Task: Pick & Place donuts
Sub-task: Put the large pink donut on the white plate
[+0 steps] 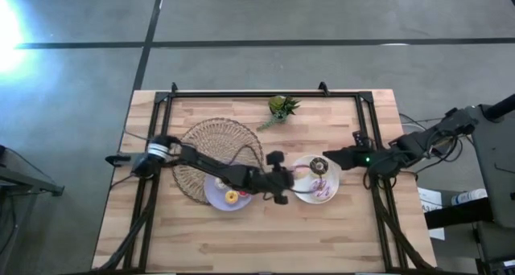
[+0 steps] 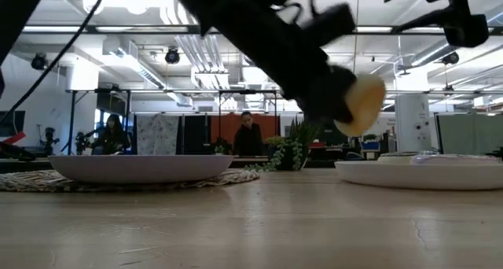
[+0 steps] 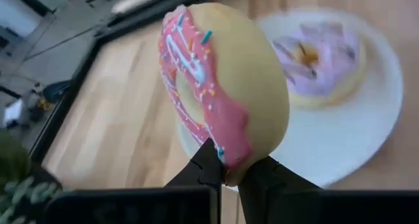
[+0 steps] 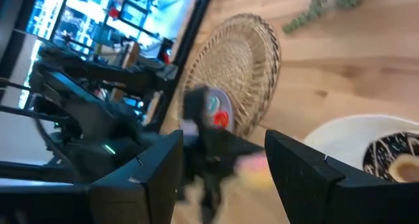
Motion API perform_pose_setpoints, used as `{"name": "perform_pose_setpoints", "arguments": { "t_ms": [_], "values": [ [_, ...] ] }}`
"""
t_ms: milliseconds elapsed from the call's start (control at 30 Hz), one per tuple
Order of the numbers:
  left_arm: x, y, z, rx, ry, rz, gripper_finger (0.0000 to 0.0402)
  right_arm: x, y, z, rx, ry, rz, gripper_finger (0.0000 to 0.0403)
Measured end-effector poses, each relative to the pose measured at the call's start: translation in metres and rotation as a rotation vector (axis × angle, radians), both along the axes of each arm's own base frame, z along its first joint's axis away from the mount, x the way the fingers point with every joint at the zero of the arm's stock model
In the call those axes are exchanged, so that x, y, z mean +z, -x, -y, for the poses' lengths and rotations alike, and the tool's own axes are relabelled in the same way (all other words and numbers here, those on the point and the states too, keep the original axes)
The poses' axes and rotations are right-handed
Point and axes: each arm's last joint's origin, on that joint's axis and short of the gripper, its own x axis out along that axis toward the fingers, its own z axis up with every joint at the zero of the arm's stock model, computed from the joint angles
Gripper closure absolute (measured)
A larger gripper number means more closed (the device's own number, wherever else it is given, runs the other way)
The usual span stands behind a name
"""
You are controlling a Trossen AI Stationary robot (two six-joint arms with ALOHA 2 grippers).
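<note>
Next, my left gripper lets go of the pink sprinkled donut on the white plate [image 1: 308, 174] [image 3: 272, 122] beside the chocolate-brown and lilac-frosted donuts.
My left gripper [image 3: 229, 175] is shut on a larger pink sprinkled donut [image 3: 222, 86] and hovers at the white plate's [image 1: 299, 196] left rim, between the two plates. The low view shows this donut [image 2: 363, 104] well above the tabletop. A lilac-frosted donut [image 3: 321, 60] and a chocolate-brown one [image 4: 393, 155] lie on the white plate. Tiny yellow [image 1: 232, 197] and red donuts lie on the lilac plate [image 1: 216, 196]. My right gripper [image 4: 222, 168] is open and hovers over the white plate's right side [image 1: 330, 158]. My left gripper pinches the pink sprinkled donut by the rim of its ring [image 3: 232, 165], one finger on the frosted face and one on the plain yellow back. The donut stands on edge above the fingertips, lifted clear of table and plates.
A round woven mat [image 1: 217, 150] lies under the lilac plate's far side. A small green plant [image 1: 282, 108] stands near the table's far edge. Black frame rails [image 1: 265, 94] run along the table's far and side edges. Bare wood [image 1: 265, 243] fills the near part. People stand in the room behind.
</note>
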Motion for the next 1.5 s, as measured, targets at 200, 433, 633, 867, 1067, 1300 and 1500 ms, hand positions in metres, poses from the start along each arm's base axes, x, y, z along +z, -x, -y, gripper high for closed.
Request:
{"name": "perform_pose_setpoints", "arguments": {
  "t_ms": [200, 433, 633, 867, 1067, 1300, 1500],
  "values": [
    [-0.014, -0.036, 0.008, -0.053, -0.128, -0.192, 0.0394, 0.015, 0.001, 0.001, -0.01, 0.015, 0.041, 0.0196],
    [-0.036, -0.055, 0.011, -0.057, -0.174, -0.32, 0.0394, 0.032, 0.003, 0.002, -0.011, 0.057, 0.075, 0.0196],
    [-0.031, -0.055, 0.009, -0.017, -0.247, -0.352, 0.0394, 0.034, 0.003, 0.002, -0.003, 0.075, 0.074, 0.0196],
    [-0.022, -0.054, 0.003, 0.001, -0.247, -0.339, 0.0394, 0.033, 0.003, 0.002, 0.002, 0.088, 0.066, 0.0196],
    [-0.027, -0.054, 0.004, -0.005, -0.174, -0.326, 0.0385, 0.033, 0.003, 0.002, 0.002, 0.088, 0.066, 0.0195],
    [-0.026, -0.054, 0.007, -0.004, -0.101, -0.299, 0.0306, 0.033, 0.003, 0.002, 0.005, 0.087, 0.065, 0.0195],
    [-0.005, -0.05, 0.016, -0.016, -0.017, -0.291, 0.0262, 0.033, 0.003, 0.002, 0.007, 0.092, 0.063, 0.0195]
  ]
}}
